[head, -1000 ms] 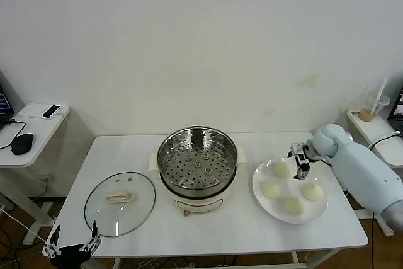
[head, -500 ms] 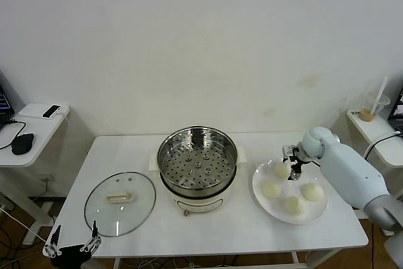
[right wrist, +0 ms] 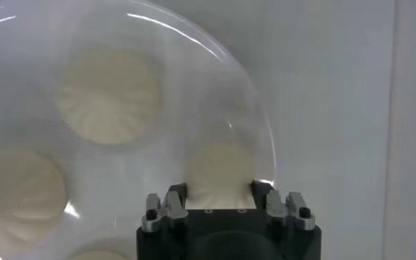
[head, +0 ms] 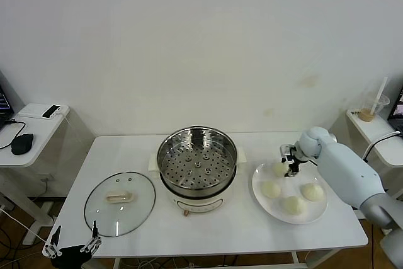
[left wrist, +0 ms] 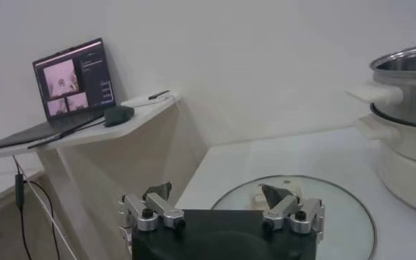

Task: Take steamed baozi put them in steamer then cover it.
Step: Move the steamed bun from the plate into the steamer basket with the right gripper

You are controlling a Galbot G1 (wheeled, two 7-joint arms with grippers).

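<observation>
My right gripper should release the baozi, still at the plate's far side, on the far part of the steamer's perforated tray (head: 196, 145), close to the steamer's back side.
Several off-white steamed baozi lie on a white plate (head: 318, 210) right of the steamer (head: 198, 162), a shiny steel pot holding only its perforated tray. My right gripper (head: 286, 167) is shut on the baozi (head: 279, 169) at the plate's far-left side; in the right wrist view its fingers (right wrist: 260, 191) press both flanks of that baozi (right wrist: 220, 169). Three others (right wrist: 109, 95) (right wrist: 17, 187) rest nearby. The glass cover (head: 119, 203) lies flat on the table left of the steamer. My left gripper (head: 70, 244) hangs open above the table's front-left corner.
A side table (head: 38, 131) with a mouse and a phone stands at the left. Another small table with a cup (head: 367, 113) is at the right. In the left wrist view the cover (left wrist: 335, 219) and steamer (left wrist: 405, 78) lie beyond the open left gripper (left wrist: 218, 192).
My right gripper has shifted left along the plate to the far-left baozi and closed on it. The left arm has stayed still.
</observation>
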